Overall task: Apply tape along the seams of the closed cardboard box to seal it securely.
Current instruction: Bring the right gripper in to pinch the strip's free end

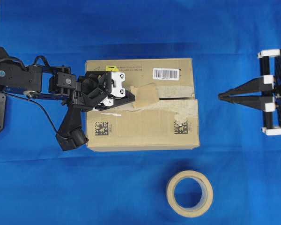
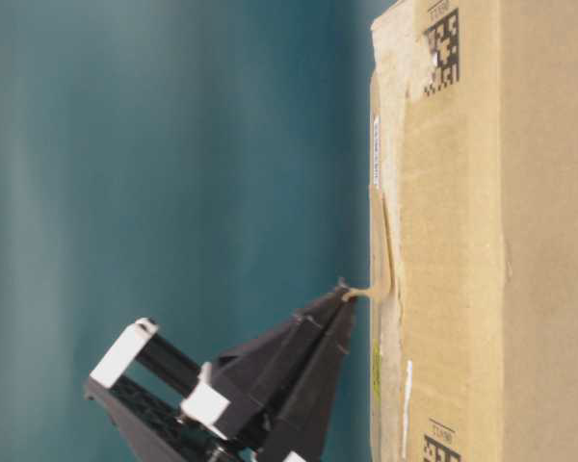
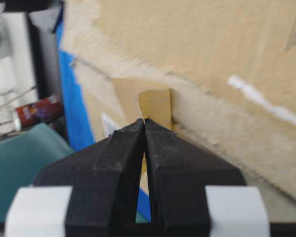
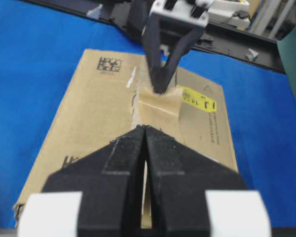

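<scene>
The robot's right gripper should next move to the middle of the tan piece [image 1: 146, 97] [image 4: 160, 113] of tape and press down there with its fingers shut, next to the fingers of the left gripper.
The cardboard box [image 1: 140, 136] lies in the middle of the blue table with its top flaps down. The seam [image 1: 180, 97] shows as a dark line on the right half of the top. A short tan strip of tape [image 1: 147, 95] lies across the seam near the middle. My left gripper [image 1: 132, 97] is over the box's left half, shut on the strip's near end [image 3: 155, 103]. In the table-level view that end [image 2: 366, 292] curls up off the box top to the tips. My right gripper [image 1: 220, 96] is shut and holds nothing, just off the box's right edge.
A tan ring-shaped tape roll [image 1: 189, 193] lies on the table in front of the box. Paler torn tape remnants [image 1: 180, 114] cling to the box top right of the strip. A yellow sticker [image 1: 110, 68] and a white barcode label [image 1: 165, 73] sit along the far flap.
</scene>
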`<state>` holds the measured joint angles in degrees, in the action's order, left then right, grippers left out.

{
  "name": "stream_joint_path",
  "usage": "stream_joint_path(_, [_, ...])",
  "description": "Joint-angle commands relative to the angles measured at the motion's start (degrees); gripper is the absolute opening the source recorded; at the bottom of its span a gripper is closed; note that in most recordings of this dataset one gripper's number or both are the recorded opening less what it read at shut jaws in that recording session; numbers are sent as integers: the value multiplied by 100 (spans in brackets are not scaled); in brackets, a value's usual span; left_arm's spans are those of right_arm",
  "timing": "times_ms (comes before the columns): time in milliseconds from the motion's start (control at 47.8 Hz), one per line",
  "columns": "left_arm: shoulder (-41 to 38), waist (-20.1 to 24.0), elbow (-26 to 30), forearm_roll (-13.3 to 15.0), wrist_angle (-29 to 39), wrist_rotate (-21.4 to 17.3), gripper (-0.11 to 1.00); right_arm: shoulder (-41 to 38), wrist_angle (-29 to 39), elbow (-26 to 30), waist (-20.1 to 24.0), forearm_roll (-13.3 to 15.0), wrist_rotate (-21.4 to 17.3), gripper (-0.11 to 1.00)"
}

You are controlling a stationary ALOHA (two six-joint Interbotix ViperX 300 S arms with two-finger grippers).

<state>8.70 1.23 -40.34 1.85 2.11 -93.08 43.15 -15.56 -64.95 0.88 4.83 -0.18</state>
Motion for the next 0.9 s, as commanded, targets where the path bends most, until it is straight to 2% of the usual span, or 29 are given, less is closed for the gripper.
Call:
stream_joint_path(0, [26, 0, 35, 9, 53, -18, 0, -202, -149, 229, -97, -35, -18, 0])
stream_joint_path(418, [158, -9, -193, 9, 158, -18, 0, -1863, -457, 1116, -439, -264, -53, 2])
stream_joint_path(481, [167, 0, -202, 9, 158, -18, 0, -2171, -483, 1318, -457, -290, -53, 14])
stream_joint_path(606, [167, -9, -202, 0, 149, -18, 0, -2751, -483, 1784, -457, -299, -53, 52])
stream_joint_path(648, [167, -9, -211, 9, 167, -18, 0, -2953, -483, 1986, -457, -299, -62, 59])
stream_joint_path(794, [167, 0, -211, 0, 176, -18, 0, -3357, -413, 2399, -457, -299, -62, 50])
stream_joint_path(878, [167, 0, -202, 9, 176, -9, 0, -3533, -387, 2549, -457, -325, -70, 48])
